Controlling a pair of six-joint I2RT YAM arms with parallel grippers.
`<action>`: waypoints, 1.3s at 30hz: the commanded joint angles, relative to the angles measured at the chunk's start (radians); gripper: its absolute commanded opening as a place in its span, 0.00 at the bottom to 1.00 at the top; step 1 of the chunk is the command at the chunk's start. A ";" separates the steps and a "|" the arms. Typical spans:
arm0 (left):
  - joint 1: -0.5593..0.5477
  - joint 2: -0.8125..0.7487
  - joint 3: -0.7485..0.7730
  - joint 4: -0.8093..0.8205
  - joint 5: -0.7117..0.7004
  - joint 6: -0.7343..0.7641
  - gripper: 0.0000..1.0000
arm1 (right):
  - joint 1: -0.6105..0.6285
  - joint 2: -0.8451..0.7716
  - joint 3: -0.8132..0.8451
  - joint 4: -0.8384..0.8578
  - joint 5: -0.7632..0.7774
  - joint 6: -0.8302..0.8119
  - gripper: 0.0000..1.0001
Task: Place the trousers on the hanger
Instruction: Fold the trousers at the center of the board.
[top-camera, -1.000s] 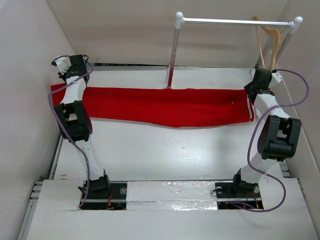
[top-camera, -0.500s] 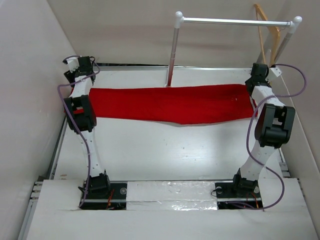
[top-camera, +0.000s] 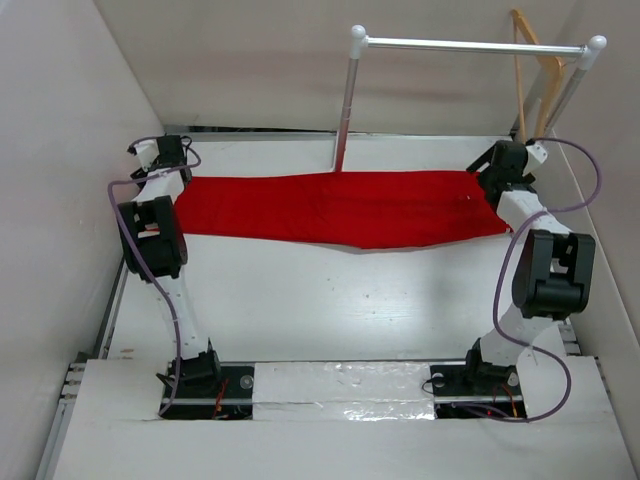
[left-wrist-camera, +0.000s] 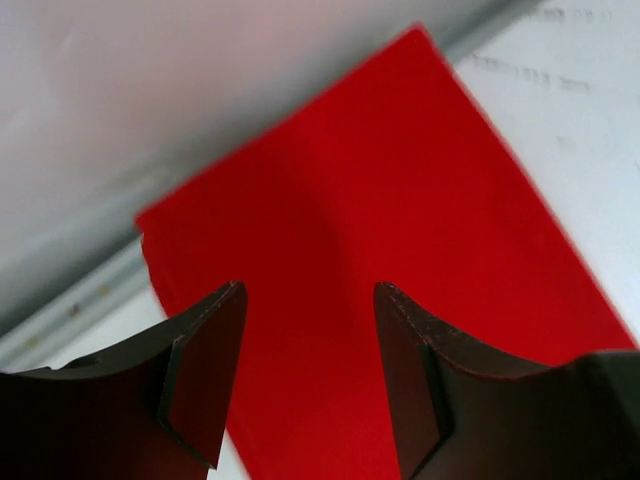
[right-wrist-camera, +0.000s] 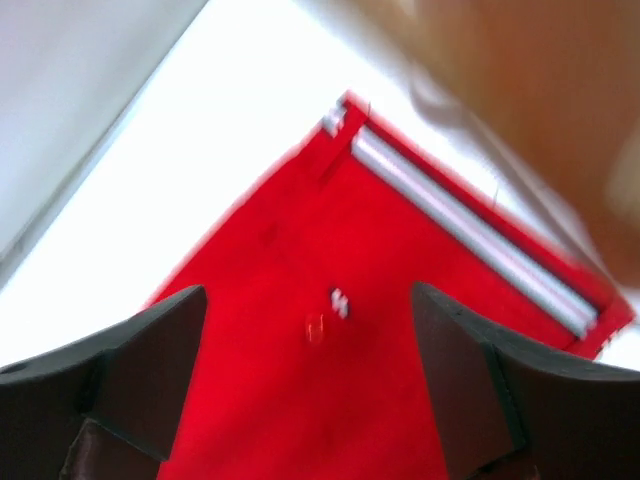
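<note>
Next, my right gripper takes their near edge (top-camera: 468, 240) and pulls the red trousers closer before lifting their waist, because the trousers lie far back against the rail's post.
The red trousers (top-camera: 340, 208) lie stretched flat across the back of the table, from the left arm to the right arm. My left gripper (top-camera: 168, 165) hovers over their left end. In the left wrist view its jaws (left-wrist-camera: 310, 300) stand open with only red cloth (left-wrist-camera: 380, 250) below them. My right gripper (top-camera: 498, 168) hovers over the right end. It is open (right-wrist-camera: 308, 300) above the cloth, near the white stripes (right-wrist-camera: 470, 240). The tan wooden hanger (top-camera: 535, 70) hangs at the right end of the rail, apart from the trousers.
A white-and-metal clothes rail (top-camera: 470, 43) stands at the back, its left post (top-camera: 345, 110) coming down just behind the trousers. Side walls close in on the left and right. Bare white table (top-camera: 330, 300) lies between the trousers and the arm bases.
Both grippers have opened and let go of the trousers' ends. The cloth, pulled in from the far left, now lies still; the left wrist has come down and the right has shifted slightly.
</note>
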 joint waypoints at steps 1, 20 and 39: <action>0.005 -0.231 -0.151 -0.002 0.113 -0.135 0.50 | 0.023 -0.117 -0.148 0.095 -0.048 0.036 0.80; 0.024 -0.599 -0.705 0.040 0.449 -0.377 0.66 | -0.018 -0.403 -0.723 0.338 -0.292 0.133 0.61; 0.024 -0.417 -0.671 0.115 0.491 -0.425 0.57 | -0.172 -0.158 -0.578 0.367 -0.518 0.265 0.37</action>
